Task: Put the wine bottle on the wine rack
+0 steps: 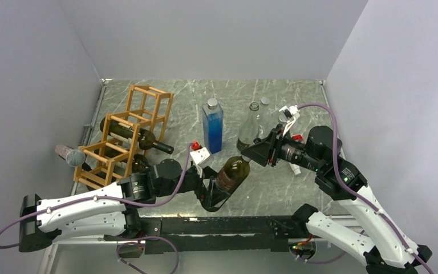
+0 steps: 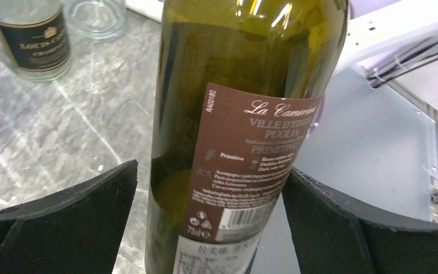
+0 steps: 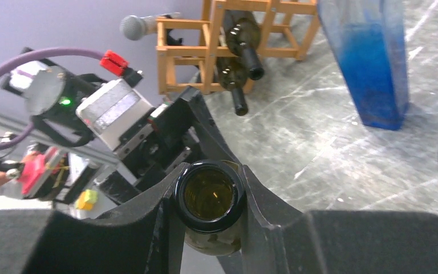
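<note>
My right gripper is holding the slanted wine bottle at its opening. So next my left gripper levels the bottle, so that my right gripper can take it nearer the bottle's shoulder (image 1: 239, 162).
The dark green wine bottle (image 1: 232, 171) with a brown label hangs tilted above the table's front middle. My right gripper (image 1: 250, 153) is shut on its neck; in the right wrist view the fingers (image 3: 262, 200) clamp just under the open mouth (image 3: 210, 227). My left gripper (image 1: 215, 197) is open around the bottle's lower body (image 2: 234, 85), with a small gap at the left finger (image 2: 102, 205). The orange-brown wooden wine rack (image 1: 120, 149) stands at the far left, also seen in the right wrist view (image 3: 185, 54), with two dark bottles (image 1: 140, 136) lying in it.
A blue square bottle (image 1: 212, 125) and two clear glass bottles (image 1: 250, 128) stand behind the held bottle. A grey microphone (image 1: 68, 154) lies left of the rack. White walls close in on both sides; a black rail runs along the table's near edge.
</note>
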Robot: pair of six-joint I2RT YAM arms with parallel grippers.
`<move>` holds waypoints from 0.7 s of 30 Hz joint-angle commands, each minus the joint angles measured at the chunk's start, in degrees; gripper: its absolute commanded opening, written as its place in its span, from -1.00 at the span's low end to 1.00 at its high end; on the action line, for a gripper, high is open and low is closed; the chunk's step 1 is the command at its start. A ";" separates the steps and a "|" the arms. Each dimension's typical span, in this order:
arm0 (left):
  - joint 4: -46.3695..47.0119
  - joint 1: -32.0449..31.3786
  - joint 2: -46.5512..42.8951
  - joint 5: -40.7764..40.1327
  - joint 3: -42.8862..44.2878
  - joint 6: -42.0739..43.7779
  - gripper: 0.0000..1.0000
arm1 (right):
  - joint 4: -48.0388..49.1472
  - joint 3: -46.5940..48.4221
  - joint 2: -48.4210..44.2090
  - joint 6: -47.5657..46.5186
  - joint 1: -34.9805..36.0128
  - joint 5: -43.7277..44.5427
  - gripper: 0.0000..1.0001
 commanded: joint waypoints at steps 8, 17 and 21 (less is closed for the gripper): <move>13.02 -0.58 -5.77 15.36 -6.32 1.97 0.94 | 18.26 -1.13 -2.67 11.77 0.04 -8.78 -1.00; 7.29 -0.80 -6.08 15.81 -2.76 6.21 -0.98 | 20.96 -2.44 -1.85 14.21 0.04 -10.23 -1.00; 1.84 -1.21 -6.73 13.81 0.47 8.95 -0.98 | 22.19 -3.98 -2.78 13.08 0.08 -10.48 -0.84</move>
